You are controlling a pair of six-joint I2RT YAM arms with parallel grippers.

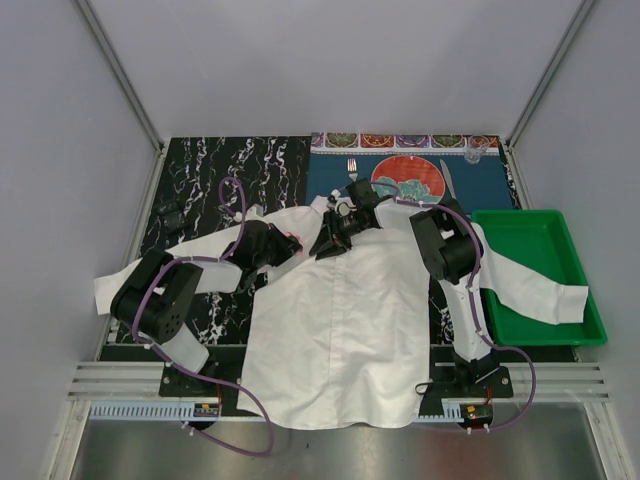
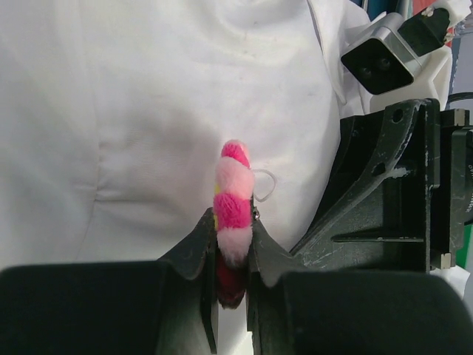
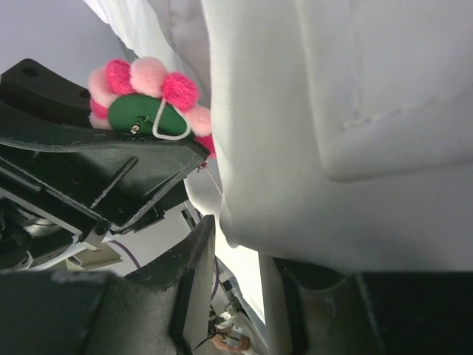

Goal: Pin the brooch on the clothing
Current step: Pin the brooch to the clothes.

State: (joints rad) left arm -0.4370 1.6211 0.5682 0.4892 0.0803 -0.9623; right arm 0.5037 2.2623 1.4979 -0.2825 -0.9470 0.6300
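I should open my right gripper, as the shirt's fold is over just one finger, and pinch the fold's edge [image 3: 230, 231] between both fingers before the brooch goes on.
The clothing [image 1: 340, 320] is a large white shirt lying flat, collar toward the far side. Both grippers meet at its collar. My left gripper [image 2: 233, 240] is shut on the brooch [image 2: 233, 200], a fluffy pink and red flower held edge-on just above the white fabric [image 2: 133, 111]. In the right wrist view the brooch [image 3: 148, 96] shows its green back and a wire loop. My right gripper [image 3: 236, 244] has its jaws apart with light showing between them. A fold of shirt [image 3: 355, 111] lies over its right finger, beside the brooch.
A green bin [image 1: 535, 270] stands at the right with a shirt sleeve draped over its left rim. Behind the collar a round red and teal plate [image 1: 408, 180], a fork [image 1: 352, 168] and a knife [image 1: 448, 180] lie on a blue mat. Black marbled surface [image 1: 200, 170] lies far left.
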